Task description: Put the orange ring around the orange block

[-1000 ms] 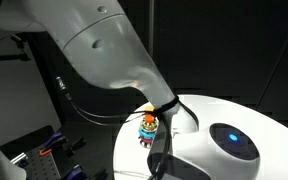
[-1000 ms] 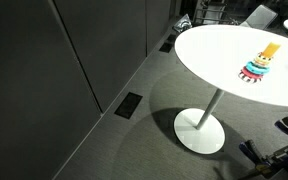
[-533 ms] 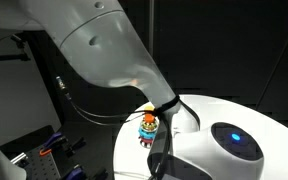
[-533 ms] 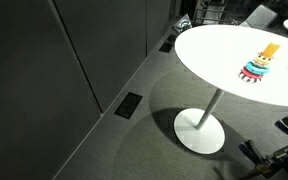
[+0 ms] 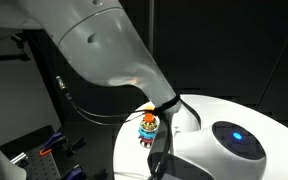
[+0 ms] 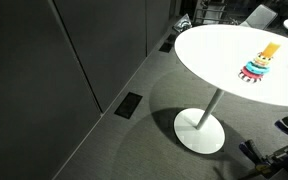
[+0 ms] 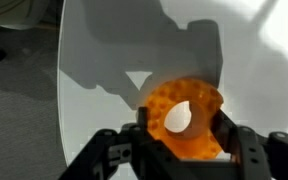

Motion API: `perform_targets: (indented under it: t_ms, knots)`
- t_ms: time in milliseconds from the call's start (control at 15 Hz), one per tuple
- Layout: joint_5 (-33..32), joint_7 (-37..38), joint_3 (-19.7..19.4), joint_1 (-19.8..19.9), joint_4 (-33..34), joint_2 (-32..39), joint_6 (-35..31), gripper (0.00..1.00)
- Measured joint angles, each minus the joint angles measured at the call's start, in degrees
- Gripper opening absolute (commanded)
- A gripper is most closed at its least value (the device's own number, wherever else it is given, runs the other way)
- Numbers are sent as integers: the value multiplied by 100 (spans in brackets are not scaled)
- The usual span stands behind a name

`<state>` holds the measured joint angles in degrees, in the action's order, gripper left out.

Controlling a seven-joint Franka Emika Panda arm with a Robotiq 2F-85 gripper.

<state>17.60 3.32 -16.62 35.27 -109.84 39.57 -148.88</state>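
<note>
Next, I open my gripper and pinch one side of its rim [image 7: 210, 108], because it straddles the orange ring over the ring's hole, where the orange block must pass.
In the wrist view my gripper [image 7: 182, 130] is shut on the orange ring [image 7: 208, 108], one finger on each side of it, above the white table [image 7: 104, 50]. The ring's hole shows the table below it. The multicoloured ring-stack toy [image 6: 256, 68] stands on the round table, with the orange block [image 6: 271, 50] as its upright tip. The toy also shows in an exterior view [image 5: 147, 125], just behind my arm. The toy is out of the wrist view. My gripper is hidden in both exterior views.
The round white table [image 6: 214, 50] stands on a single pedestal foot [image 6: 200, 131] on grey carpet. A dark partition wall [image 6: 54, 70] runs alongside. My large white arm [image 5: 104, 45] and its wrist joint with a blue light [image 5: 234, 138] fill much of an exterior view.
</note>
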Motion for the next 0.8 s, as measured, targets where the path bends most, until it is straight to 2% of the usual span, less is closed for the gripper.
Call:
perform_targets:
  t_ms: [200,400,533,667,733,800]
  knots:
    - [-5,0,2,-64,1,-30,1,34]
    - [-13,0,5,-256,-5,-202,69,13]
    - [-15,0,-1,-410,-25,-331,118,9]
    - [-16,0,-5,-545,-73,-476,145,14]
    - [-16,0,-6,-597,-102,-549,160,13]
    - [-16,0,-6,-636,-125,-612,178,22]
